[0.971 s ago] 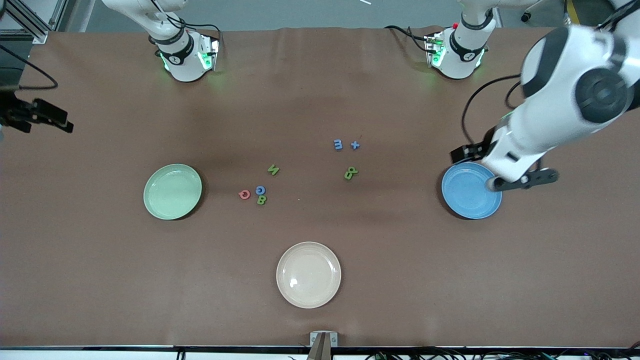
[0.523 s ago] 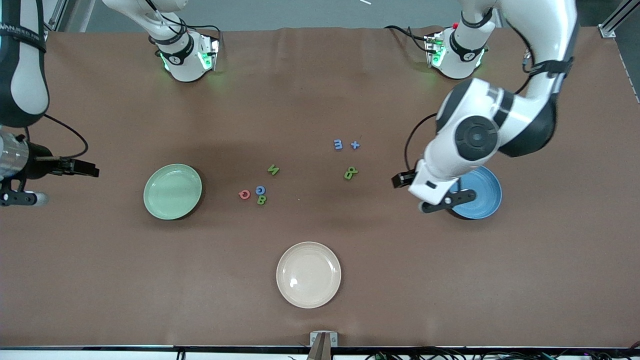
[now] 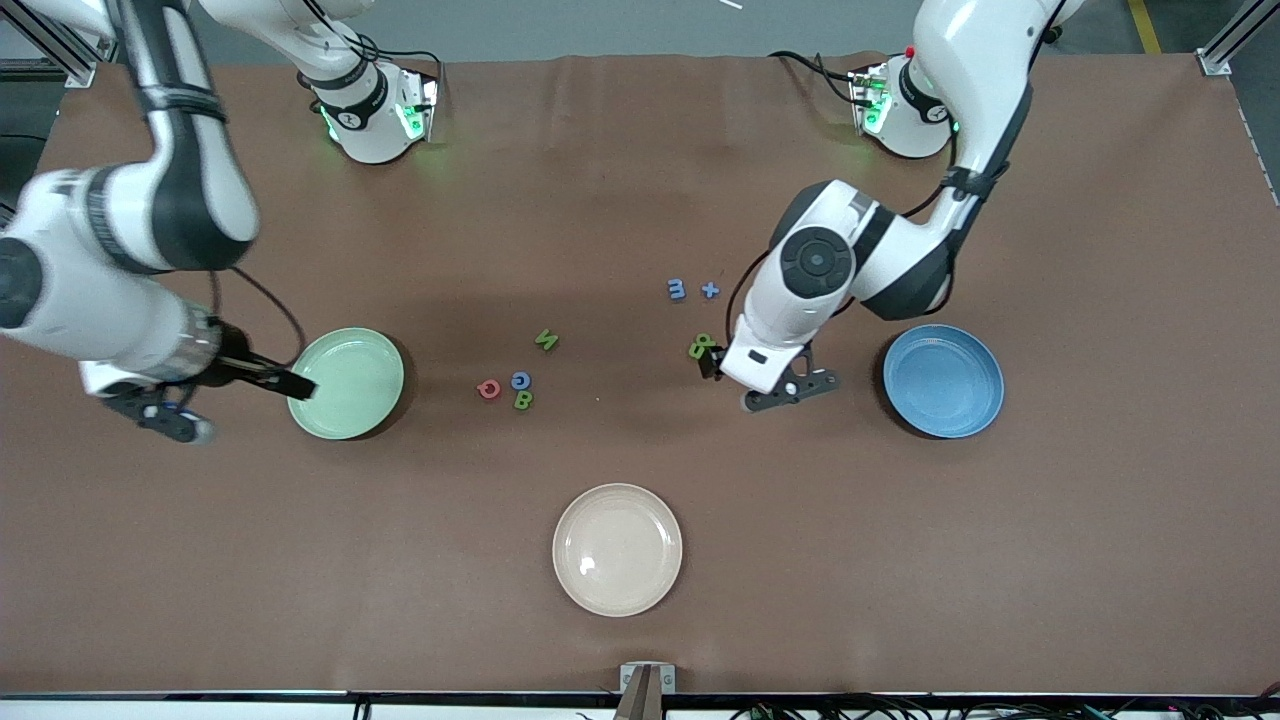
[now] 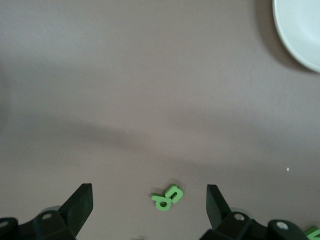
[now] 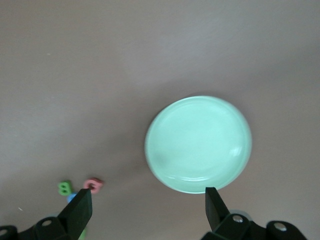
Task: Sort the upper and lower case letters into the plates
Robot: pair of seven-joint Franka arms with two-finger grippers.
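Note:
My right gripper is going to close on the round sides of the pink-red letter [image 3: 488, 389] [image 5: 93, 185], the one next to the blue letter and the green B.
Small letters lie mid-table: a blue pair [image 3: 677, 289], a green N [image 3: 545, 340], a pink-red one [image 3: 489, 389], a blue one [image 3: 521, 380], a green B [image 3: 523, 400] and a touching green pair [image 3: 702, 346]. My left gripper [image 3: 757, 382] is open and empty over the table beside the green pair, which shows between its fingers in the left wrist view [image 4: 167, 197]. My right gripper [image 3: 235, 405] is open and empty at the edge of the pale green plate [image 3: 350, 390], which is empty in the right wrist view [image 5: 198, 144]. The blue plate [image 3: 943, 380] is empty.
A cream-beige plate [image 3: 617, 549] lies nearest the front camera, mid-table; its rim shows in the left wrist view [image 4: 300, 30]. The pink-red letter [image 5: 93, 184] and green B [image 5: 64, 188] show by one right finger. Both arm bases stand along the table's back edge.
The left gripper has swung from over the blue plate to beside the green letter pair. The right arm has come in from the table's end to the green plate's edge. No letter has moved.

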